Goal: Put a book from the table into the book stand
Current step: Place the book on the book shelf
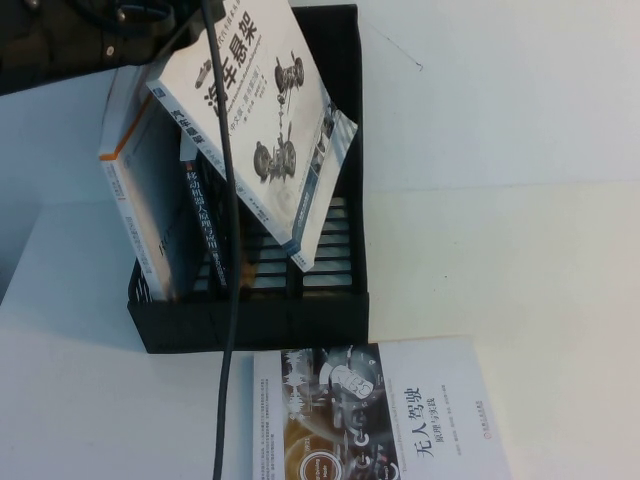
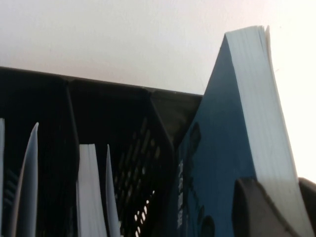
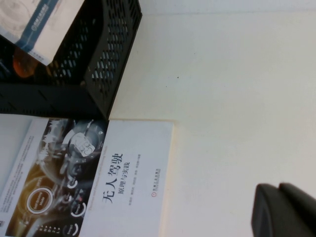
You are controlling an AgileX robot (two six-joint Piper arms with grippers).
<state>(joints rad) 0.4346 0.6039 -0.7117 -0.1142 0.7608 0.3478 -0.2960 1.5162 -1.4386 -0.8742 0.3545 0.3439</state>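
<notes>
My left gripper will release the white book upright in the book stand's end slot (image 1: 313, 290), next to the dark book.
The book (image 1: 265, 110), white with a black title and grey suspension drawings, hangs tilted over the black book stand (image 1: 250, 325). Its lower corner dips into the stand's right-hand slot. My left gripper (image 1: 165, 45) is at the top left, shut on the book's upper end. In the left wrist view the left gripper (image 2: 281, 192) clamps the book (image 2: 222, 148) across its blue back cover and page edge, above the stand (image 2: 113, 108). My right gripper (image 3: 279, 187) is shut and empty above the bare table (image 3: 227, 98), out of the high view.
Two other books stand in the left slots: a white one with an orange edge (image 1: 135, 200) and a dark one (image 1: 205, 220). A white book with a car-interior picture (image 1: 380, 415) lies on the table (image 1: 520, 200) before the stand. A black cable (image 1: 228, 250) hangs across.
</notes>
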